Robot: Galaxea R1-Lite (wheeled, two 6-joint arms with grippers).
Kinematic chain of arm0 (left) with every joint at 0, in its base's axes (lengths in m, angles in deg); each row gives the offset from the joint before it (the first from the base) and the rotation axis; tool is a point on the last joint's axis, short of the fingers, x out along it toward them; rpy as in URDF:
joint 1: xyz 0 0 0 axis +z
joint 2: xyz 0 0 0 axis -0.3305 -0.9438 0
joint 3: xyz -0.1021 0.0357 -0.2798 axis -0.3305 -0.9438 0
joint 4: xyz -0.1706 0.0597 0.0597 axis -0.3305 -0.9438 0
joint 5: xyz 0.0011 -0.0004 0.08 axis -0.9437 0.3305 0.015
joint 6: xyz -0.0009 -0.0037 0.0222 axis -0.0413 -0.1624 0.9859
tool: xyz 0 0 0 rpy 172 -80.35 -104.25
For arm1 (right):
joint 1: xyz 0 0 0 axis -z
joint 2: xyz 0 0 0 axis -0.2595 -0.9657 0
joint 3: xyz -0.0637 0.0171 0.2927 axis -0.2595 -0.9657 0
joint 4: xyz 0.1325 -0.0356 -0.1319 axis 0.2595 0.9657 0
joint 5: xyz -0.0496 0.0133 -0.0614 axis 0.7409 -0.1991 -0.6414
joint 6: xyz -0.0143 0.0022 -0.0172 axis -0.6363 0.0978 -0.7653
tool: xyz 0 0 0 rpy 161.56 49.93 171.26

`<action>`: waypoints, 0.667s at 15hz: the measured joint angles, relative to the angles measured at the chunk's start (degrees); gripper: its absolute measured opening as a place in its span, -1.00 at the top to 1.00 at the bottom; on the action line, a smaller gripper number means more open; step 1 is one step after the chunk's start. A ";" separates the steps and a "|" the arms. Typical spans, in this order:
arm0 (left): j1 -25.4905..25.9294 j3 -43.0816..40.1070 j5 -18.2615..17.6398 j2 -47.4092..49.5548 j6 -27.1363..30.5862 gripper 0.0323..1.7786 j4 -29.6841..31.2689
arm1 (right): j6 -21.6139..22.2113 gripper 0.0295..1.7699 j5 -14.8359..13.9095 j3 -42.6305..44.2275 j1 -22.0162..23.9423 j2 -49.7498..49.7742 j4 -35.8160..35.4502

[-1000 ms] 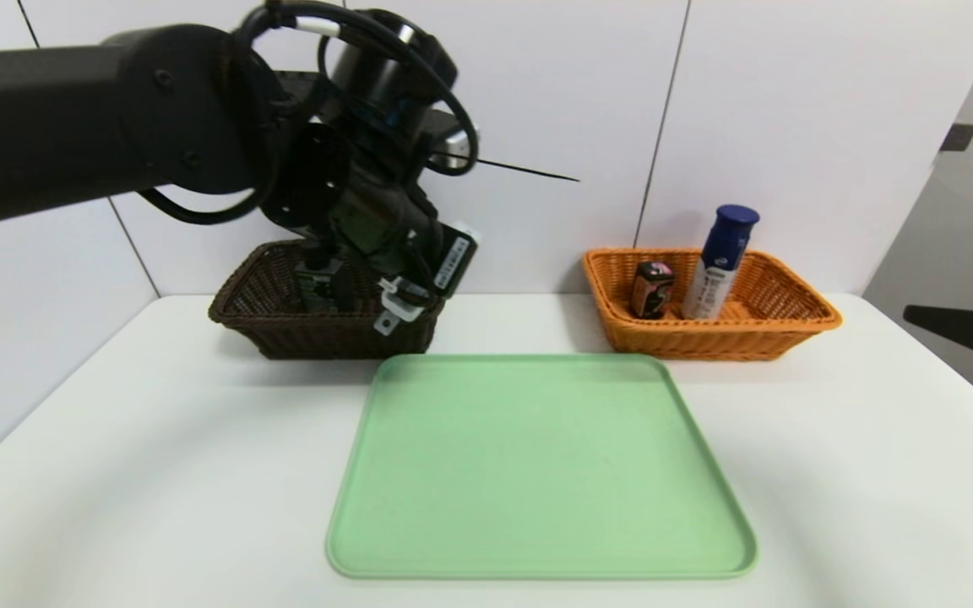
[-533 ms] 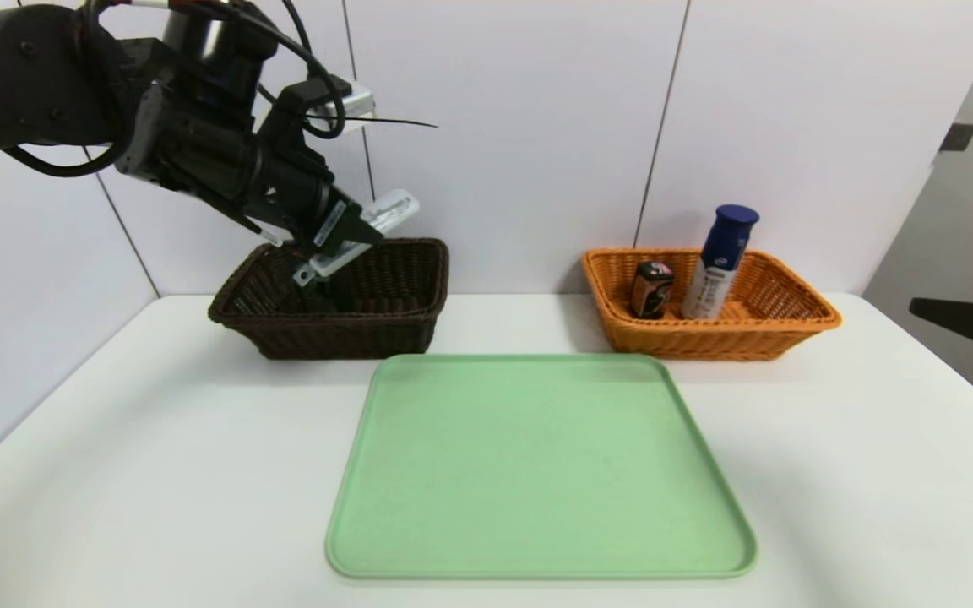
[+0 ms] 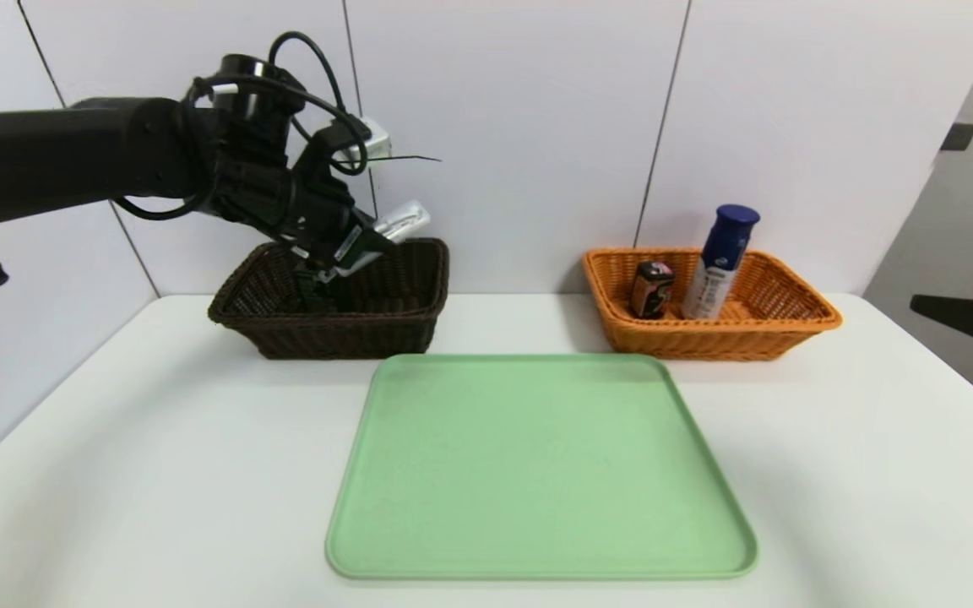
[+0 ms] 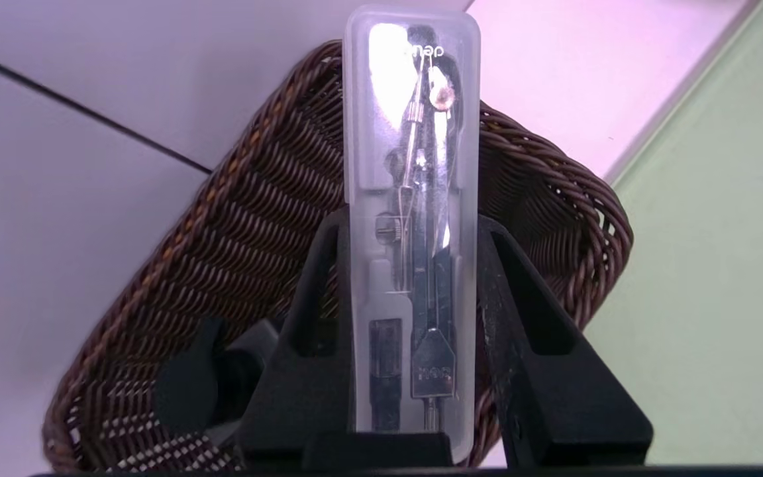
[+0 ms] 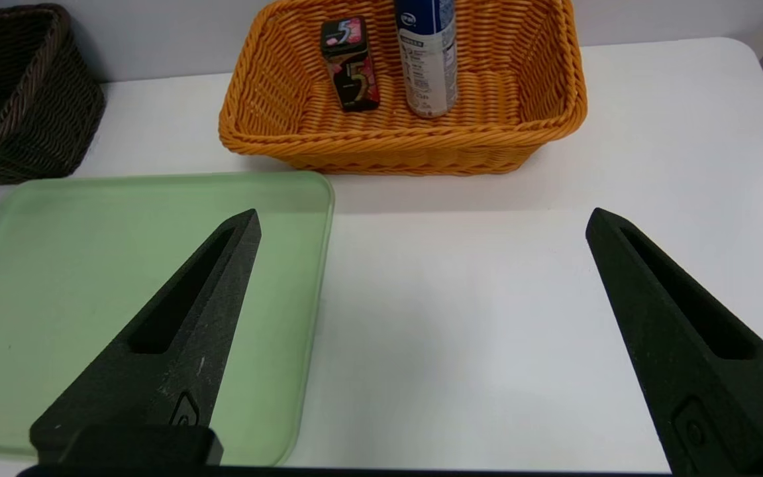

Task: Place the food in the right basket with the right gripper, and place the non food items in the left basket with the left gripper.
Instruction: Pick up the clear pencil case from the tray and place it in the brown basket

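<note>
My left gripper is to put the clear-grey long case down next to the black bottle in the dark brown basket point(image 3: 394, 303) point(image 4: 383, 282).
My left gripper point(image 3: 353, 247) point(image 4: 411, 222) is shut on the flat clear-grey long case point(image 3: 399, 223) point(image 4: 411, 146). It holds the case tilted just above the dark brown left basket point(image 3: 402, 329) point(image 4: 255, 199), with the case's far end over the rim. A black bottle point(image 4: 186, 387) lies partly hidden inside that basket. The orange right basket point(image 3: 706, 339) point(image 5: 395, 142) holds the white bottle with a blue cap point(image 3: 719, 266) point(image 5: 428, 66) and the small dark box point(image 3: 651, 289) point(image 5: 350, 66). My right gripper point(image 5: 424, 215) hangs open over bare table at the right, holding nothing.
A green tray point(image 3: 537, 473) point(image 5: 90, 265) with nothing on it lies in the middle of the white table point(image 3: 157, 473). Both baskets stand against the back wall. Part of my right arm point(image 3: 968, 323) shows at the right edge.
My left arm has swung leftward and reached forward with the case. The case has then come down a little toward the dark brown basket. The right arm has not moved.
</note>
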 joint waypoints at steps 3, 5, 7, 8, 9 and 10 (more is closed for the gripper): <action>0.04 0.20 0.09 -3.24 -1.27 0.39 1.08 | 0.00 -0.91 0.09 -0.32 0.00 0.15 -0.02; 0.01 0.22 0.11 -4.66 -1.83 0.39 1.28 | 0.06 -0.91 0.11 -0.41 0.00 0.15 -0.02; 0.00 0.24 0.13 -5.68 -1.83 0.39 1.57 | 0.11 -0.91 0.11 -0.72 0.00 0.15 -0.02; 0.04 0.30 0.16 -6.12 -1.85 0.39 1.57 | 0.16 -0.91 0.11 -0.84 0.00 0.15 0.00; 0.04 0.38 0.38 -6.50 -1.94 0.39 1.61 | 0.17 -0.91 0.06 -0.95 0.02 0.15 0.00; 0.01 0.40 0.49 -6.89 -2.07 0.39 1.82 | 0.17 -0.91 0.06 -1.00 0.05 0.15 0.01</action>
